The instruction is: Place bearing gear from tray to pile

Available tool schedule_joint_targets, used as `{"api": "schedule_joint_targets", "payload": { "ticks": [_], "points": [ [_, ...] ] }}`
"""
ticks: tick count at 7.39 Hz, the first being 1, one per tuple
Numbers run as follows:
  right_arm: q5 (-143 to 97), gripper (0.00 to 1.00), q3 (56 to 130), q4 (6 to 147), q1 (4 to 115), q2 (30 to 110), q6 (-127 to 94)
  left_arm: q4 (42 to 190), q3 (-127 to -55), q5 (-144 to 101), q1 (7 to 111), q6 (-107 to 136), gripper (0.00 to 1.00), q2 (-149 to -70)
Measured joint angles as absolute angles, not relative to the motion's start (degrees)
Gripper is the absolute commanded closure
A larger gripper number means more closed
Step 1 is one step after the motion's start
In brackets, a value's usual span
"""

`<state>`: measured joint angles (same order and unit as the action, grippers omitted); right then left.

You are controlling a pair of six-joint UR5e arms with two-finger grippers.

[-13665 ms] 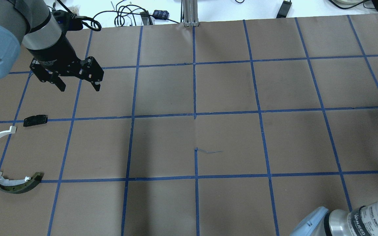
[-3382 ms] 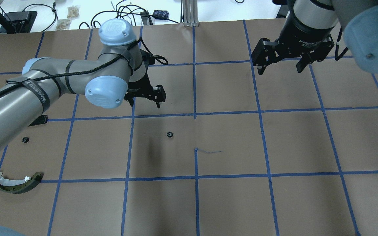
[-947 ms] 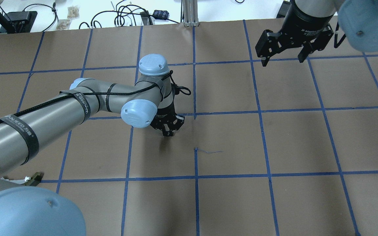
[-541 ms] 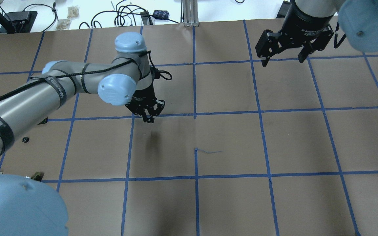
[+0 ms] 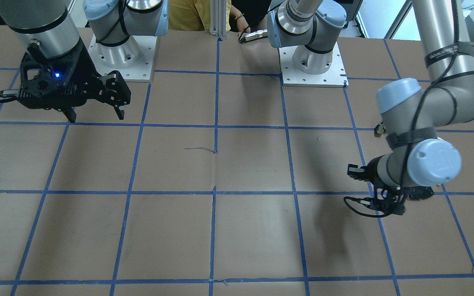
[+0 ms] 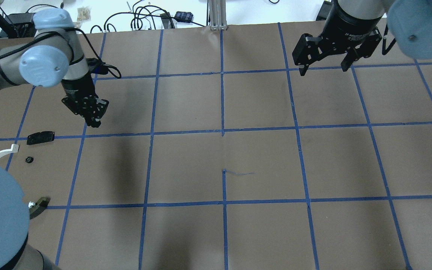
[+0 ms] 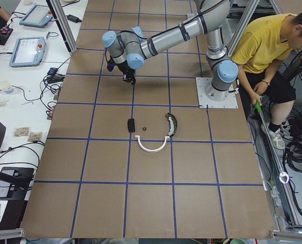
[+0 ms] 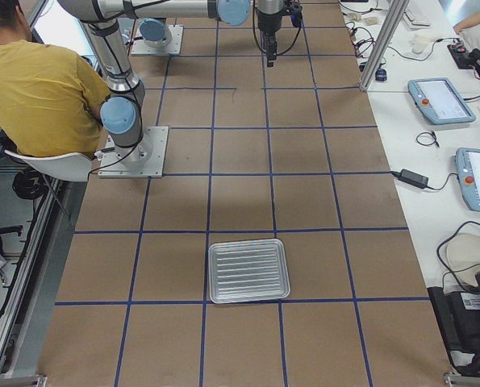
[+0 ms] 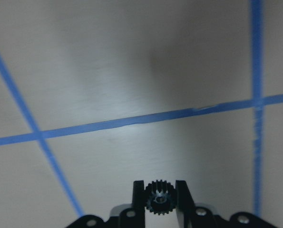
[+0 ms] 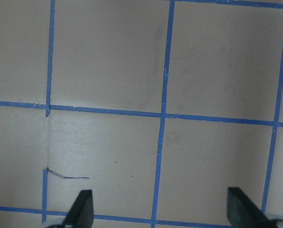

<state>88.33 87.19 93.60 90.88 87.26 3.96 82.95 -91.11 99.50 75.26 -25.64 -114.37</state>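
Observation:
My left gripper will release the bearing gear beside the other small black gear (image 5: 414,172), near the flat black plate.
My left gripper (image 6: 93,122) is shut on a small black bearing gear (image 9: 160,198), held between its two fingers (image 9: 139,197) above the brown table. It hangs to the right of and behind the pile. The pile has a flat black plate (image 6: 40,137), a white arc strip (image 6: 3,154), another small black gear (image 6: 29,159) and a dark olive curved piece (image 6: 39,204), partly hidden by my arm. My right gripper (image 6: 324,69) is open and empty over the table's far right. The silver tray (image 8: 248,270) shows only in the exterior right view.
The table is covered in brown paper with a blue tape grid (image 6: 222,131). Cables and small devices (image 6: 152,17) lie beyond its far edge. A person in a yellow shirt (image 7: 265,46) sits beside the robot bases.
My left gripper has lifted the gear from the table's middle and carried it left, towards the pile. The right arm has risen, moved across and opened its gripper.

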Motion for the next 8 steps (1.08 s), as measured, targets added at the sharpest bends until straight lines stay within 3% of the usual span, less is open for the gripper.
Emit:
{"api": "schedule_joint_targets", "payload": {
  "ticks": [4, 8],
  "points": [
    [88.2, 0.0, 87.2, 93.6, 90.9, 87.2, 4.0, 76.4, -94.9, 105.4, 62.5, -36.9, 1.0, -115.8],
    [88.2, 0.0, 87.3, 93.6, 90.9, 87.2, 4.0, 72.6, -97.6, 108.0, 60.0, -38.2, 1.0, -117.3]
  ]
}}
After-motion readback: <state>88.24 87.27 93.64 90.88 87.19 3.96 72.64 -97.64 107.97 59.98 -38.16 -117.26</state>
